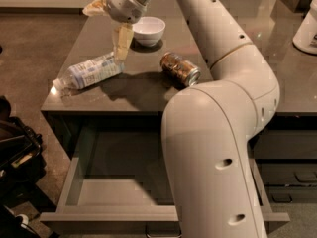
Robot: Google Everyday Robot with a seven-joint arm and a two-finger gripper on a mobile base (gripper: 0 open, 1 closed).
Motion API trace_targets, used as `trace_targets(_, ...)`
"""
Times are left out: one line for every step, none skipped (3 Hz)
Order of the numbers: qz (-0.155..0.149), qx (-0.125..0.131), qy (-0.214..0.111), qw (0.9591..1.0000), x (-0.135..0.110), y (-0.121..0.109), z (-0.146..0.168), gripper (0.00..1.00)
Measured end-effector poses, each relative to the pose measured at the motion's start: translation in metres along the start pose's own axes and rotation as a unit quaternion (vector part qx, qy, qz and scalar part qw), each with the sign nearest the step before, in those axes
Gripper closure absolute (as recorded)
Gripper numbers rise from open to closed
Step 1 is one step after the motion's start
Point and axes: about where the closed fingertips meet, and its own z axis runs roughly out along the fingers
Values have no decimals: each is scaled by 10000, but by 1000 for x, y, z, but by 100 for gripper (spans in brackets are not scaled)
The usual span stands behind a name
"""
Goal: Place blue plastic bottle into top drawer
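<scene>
The robot's gripper needs to close on the body (102,68) of the blue plastic bottle, closer to the bottle's base than to its cap.
The blue plastic bottle (89,72) lies on its side on the grey countertop (133,95), near the left front corner, cap pointing left. My gripper (102,33) hangs just above and behind the bottle's right end, fingers spread open and empty; one finger (122,42) points down close to the bottle's base. The top drawer (99,197) stands pulled open below the counter's front edge, with nothing in the part that shows. My arm (218,133) hides its right part.
A brown-gold can (181,68) lies on the counter right of the bottle. A white bowl (149,29) stands behind the gripper. A white container (308,29) is at the far right. Dark objects (15,152) sit on the floor left of the drawer.
</scene>
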Motion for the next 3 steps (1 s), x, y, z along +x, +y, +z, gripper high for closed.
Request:
trace_targets(43, -46, -95, 9999, 1, -8, 18, 0)
trace_targets(194, -272, 3, 9994, 5, -5, 36, 0)
trace_targets(385, -572, 103, 9976, 9, 7, 54, 0)
